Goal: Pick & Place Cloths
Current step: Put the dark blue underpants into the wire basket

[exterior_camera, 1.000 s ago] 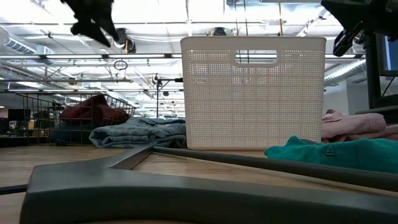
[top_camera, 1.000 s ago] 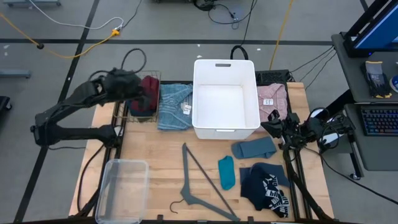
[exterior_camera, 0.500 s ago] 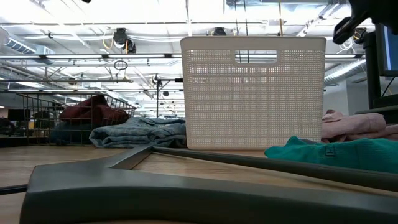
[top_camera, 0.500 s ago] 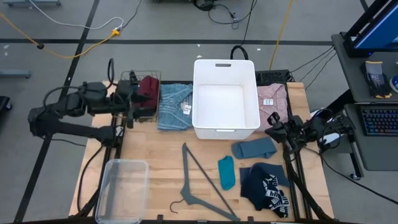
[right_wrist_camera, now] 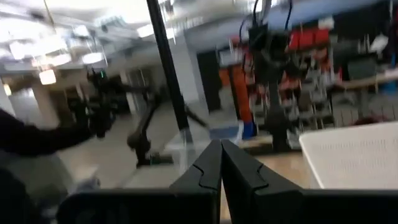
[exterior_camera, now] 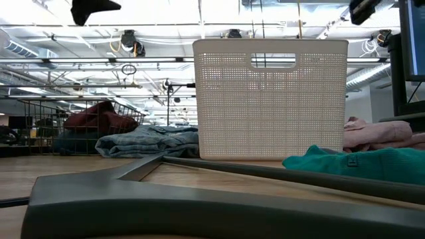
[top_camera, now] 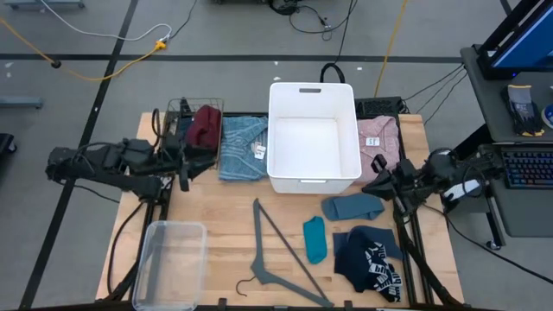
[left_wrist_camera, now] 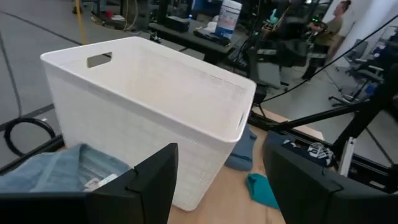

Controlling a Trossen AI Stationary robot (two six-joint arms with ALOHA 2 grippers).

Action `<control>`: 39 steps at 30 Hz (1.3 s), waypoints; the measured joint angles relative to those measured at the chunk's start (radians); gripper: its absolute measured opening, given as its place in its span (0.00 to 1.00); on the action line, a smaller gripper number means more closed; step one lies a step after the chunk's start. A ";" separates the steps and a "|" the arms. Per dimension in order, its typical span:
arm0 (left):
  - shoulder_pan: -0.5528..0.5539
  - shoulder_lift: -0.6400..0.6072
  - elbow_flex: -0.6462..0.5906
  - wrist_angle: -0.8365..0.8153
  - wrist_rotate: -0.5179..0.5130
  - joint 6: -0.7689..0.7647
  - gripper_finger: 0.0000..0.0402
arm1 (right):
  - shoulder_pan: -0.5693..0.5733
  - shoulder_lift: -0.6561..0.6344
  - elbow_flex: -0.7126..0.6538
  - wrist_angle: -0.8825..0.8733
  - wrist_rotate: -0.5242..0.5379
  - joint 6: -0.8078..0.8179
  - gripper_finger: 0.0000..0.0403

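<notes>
Next, I move my right gripper to the navy cloth's white-printed band (top_camera: pixel 373 251) and grab its end nearer the slate-blue cloth.
The maroon cloth (top_camera: pixel 206 125) lies in a wire basket (top_camera: pixel 183 111) at the table's far left. A folded light-blue cloth (top_camera: pixel 242 147) rests flat beside it. The pink cloth (top_camera: pixel 378 138) lies right of the white basket (top_camera: pixel 313 138). The slate-blue (top_camera: pixel 352 206), teal (top_camera: pixel 314 239) and navy white-printed (top_camera: pixel 370 259) cloths lie flat near the table's right. My left gripper (top_camera: pixel 184 167) hovers open near the wire basket, pointing right; its wrist view looks between its fingers (left_wrist_camera: pixel 221 146) at the white basket (left_wrist_camera: pixel 149 87). My right gripper (top_camera: pixel 380 179) is shut (right_wrist_camera: pixel 221 146) and hovers over the pink cloth's near end.
A grey hanger (top_camera: pixel 276 259) lies on the near middle of the table. A clear plastic container (top_camera: pixel 170 263) stands at the near left corner. The white basket has nothing in it. Bare wood shows between the container and the hanger. People show in the room beyond.
My left arm has moved from above the wire basket toward the basket's near end. Its gripper now points level toward the right. My right gripper has risen a little in the low view. No cloth has moved.
</notes>
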 joint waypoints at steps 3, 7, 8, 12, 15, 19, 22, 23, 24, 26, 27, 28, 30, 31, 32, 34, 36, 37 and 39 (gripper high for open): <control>-0.018 -0.039 -0.035 0.000 -0.049 0.004 0.59 | 0.000 0.100 0.109 -0.113 -0.063 0.011 0.00; -0.032 -0.087 -0.070 -0.001 -0.075 0.014 0.59 | 0.013 0.227 0.265 -0.277 -0.120 0.028 0.00; -0.034 -0.097 -0.078 -0.001 -0.075 0.017 0.59 | 0.024 0.257 0.304 -0.324 -0.121 0.028 0.00; -0.036 -0.132 -0.114 -0.002 -0.076 0.018 0.59 | 0.082 0.379 0.461 -0.512 -0.120 0.046 0.00; -0.036 -0.151 -0.138 0.004 -0.076 0.018 0.59 | 0.135 0.470 0.566 -0.646 -0.118 0.088 0.00; -0.036 -0.164 -0.159 0.006 -0.093 0.018 0.59 | 0.209 0.583 0.673 -0.799 -0.118 0.157 0.00; -0.036 -0.167 -0.170 0.013 -0.107 0.018 0.60 | 0.262 0.657 0.720 -0.898 -0.119 0.233 0.00; -0.036 -0.169 -0.172 0.013 -0.109 0.019 0.59 | 0.281 0.682 0.731 -0.930 -0.121 0.261 0.00; -0.036 -0.169 -0.172 0.013 -0.110 0.020 0.60 | 0.300 0.702 0.737 -0.955 -0.122 0.291 0.00; -0.036 -0.169 -0.172 0.022 -0.111 0.030 0.59 | 0.338 0.735 0.740 -0.999 -0.142 0.355 0.00; -0.036 -0.169 -0.172 0.025 -0.111 0.036 0.59 | 0.356 0.750 0.740 -1.025 -0.163 0.392 0.00; -0.036 -0.169 -0.172 0.028 -0.114 0.042 0.60 | 0.372 0.766 0.740 -1.050 -0.182 0.433 0.00; -0.036 -0.169 -0.172 0.029 -0.133 0.047 0.60 | 0.401 0.795 0.740 -1.102 -0.221 0.523 0.00; -0.036 -0.169 -0.172 0.029 -0.142 0.053 0.60 | 0.416 0.808 0.736 -1.119 -0.233 0.575 0.00; -0.036 -0.169 -0.172 0.029 -0.150 0.059 0.60 | 0.428 0.817 0.731 -1.128 -0.251 0.623 0.00; -0.036 -0.169 -0.172 0.029 -0.162 0.063 0.60 | 0.446 0.829 0.711 -1.131 -0.277 0.712 0.00; -0.036 -0.169 -0.172 0.029 -0.172 0.063 0.60 | 0.462 0.833 0.685 -1.129 -0.289 0.789 0.00; -0.036 -0.169 -0.172 0.029 -0.172 0.063 0.60 | 0.467 0.833 0.670 -1.129 -0.297 0.825 0.00; -0.036 -0.169 -0.172 0.029 -0.172 0.063 0.60 | 0.475 0.827 0.635 -1.127 -0.302 0.888 0.00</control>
